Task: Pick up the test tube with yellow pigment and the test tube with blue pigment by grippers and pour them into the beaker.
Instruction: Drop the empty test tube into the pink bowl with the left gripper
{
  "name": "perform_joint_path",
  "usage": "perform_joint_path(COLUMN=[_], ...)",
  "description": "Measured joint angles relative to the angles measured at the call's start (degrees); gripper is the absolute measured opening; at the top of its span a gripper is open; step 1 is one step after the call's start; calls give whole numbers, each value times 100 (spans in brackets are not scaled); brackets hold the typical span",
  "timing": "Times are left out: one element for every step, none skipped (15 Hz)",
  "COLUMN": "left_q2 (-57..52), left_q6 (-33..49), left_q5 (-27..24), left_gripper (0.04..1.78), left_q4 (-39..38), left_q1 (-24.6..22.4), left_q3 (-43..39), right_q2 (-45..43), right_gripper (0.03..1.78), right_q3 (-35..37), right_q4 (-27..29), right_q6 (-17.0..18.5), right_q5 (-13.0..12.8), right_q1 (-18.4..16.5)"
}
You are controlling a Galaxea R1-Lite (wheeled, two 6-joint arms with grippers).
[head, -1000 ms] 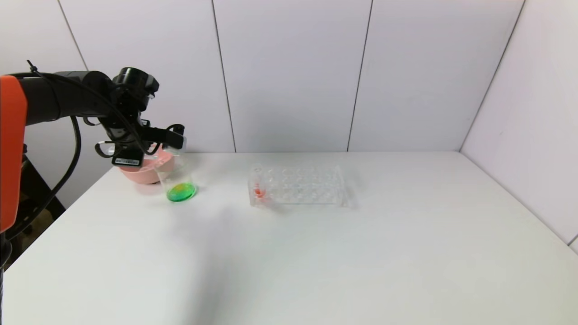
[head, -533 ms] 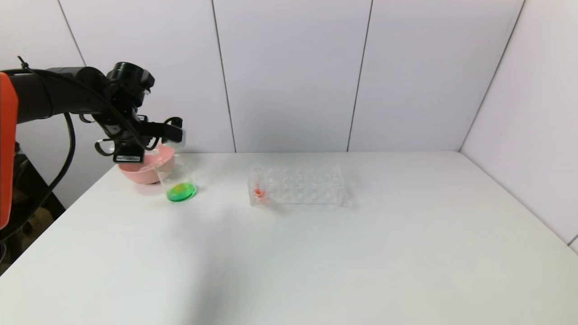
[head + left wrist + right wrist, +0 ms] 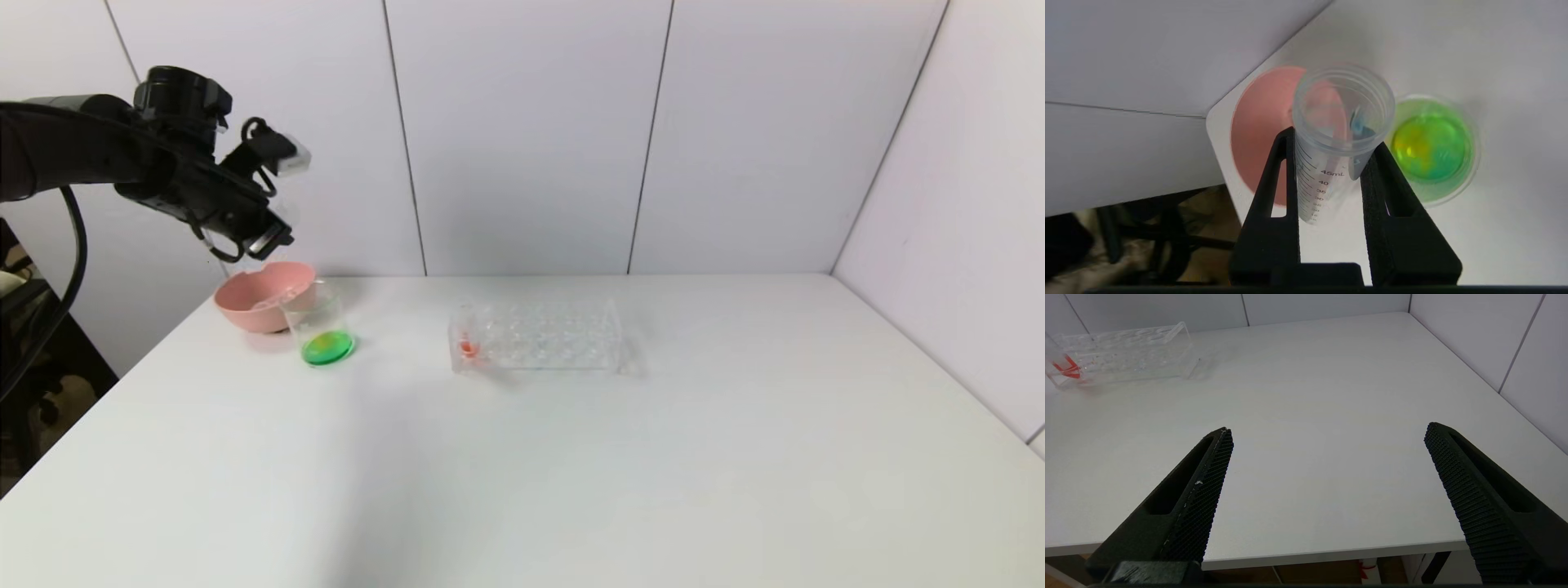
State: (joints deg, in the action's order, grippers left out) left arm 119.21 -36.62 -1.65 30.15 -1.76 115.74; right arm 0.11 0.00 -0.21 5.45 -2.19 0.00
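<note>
The robot's left gripper needs to set the test tube with blue pigment down in the pink bowl (image 3: 286, 274) (image 3: 1271, 103), against the bowl's far rim.
My left gripper (image 3: 1333, 139) is shut on the test tube with blue pigment (image 3: 1327, 171), a clear graduated tube with only blue traces inside. In the head view the left gripper (image 3: 269, 159) holds this tube (image 3: 290, 157) high above the table's far left corner, over the pink bowl. The beaker (image 3: 322, 327) stands on the table below, holding green liquid with a yellow patch (image 3: 1431, 147). I cannot make out the test tube with yellow pigment. My right gripper (image 3: 1327, 430) is open and empty over the table's near edge.
A pink bowl (image 3: 265, 304) sits just behind the beaker at the far left corner. A clear tube rack (image 3: 543, 335) stands mid-table with one red-liquid tube (image 3: 467, 341) at its left end. White walls close off the back and right.
My left arm has lifted the tube up and leftward from the beaker's mouth, tipping its open end upward. The beaker, bowl and rack have not moved.
</note>
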Motion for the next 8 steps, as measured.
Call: perform_joint_path(left_q2=[2,24,79,154,215,276,339,394], left_q6=[608,1140,1565,1882,2061,2302,2637,2875], left_q5=[-160,-295,-397,-494,-521,-521,-513,-488], left_gripper=[45,45,45,45,45,45,45,45], left_q4=[-361,-777,-1191,-1590,-1808,-1918,-1957,-1965], left_q1=[-59,-149,-268,-378,-436,-452,-455,-452], left_q3=[-33,-74,-111,-140,-151,-162,-171,-171], right_q2=[0,0,0,0,0,0,0,0], right_gripper=[171,171,171,171,171,171,171,171], right_q3=[0,0,0,0,0,0,0,0], right_q4=[2,2,2,2,0,0,2,2], right_q6=[0,-2,-2,-2,-2,-2,-2,-2], right_q5=[0,0,0,0,0,0,0,0], right_q1=[0,0,0,0,0,0,0,0])
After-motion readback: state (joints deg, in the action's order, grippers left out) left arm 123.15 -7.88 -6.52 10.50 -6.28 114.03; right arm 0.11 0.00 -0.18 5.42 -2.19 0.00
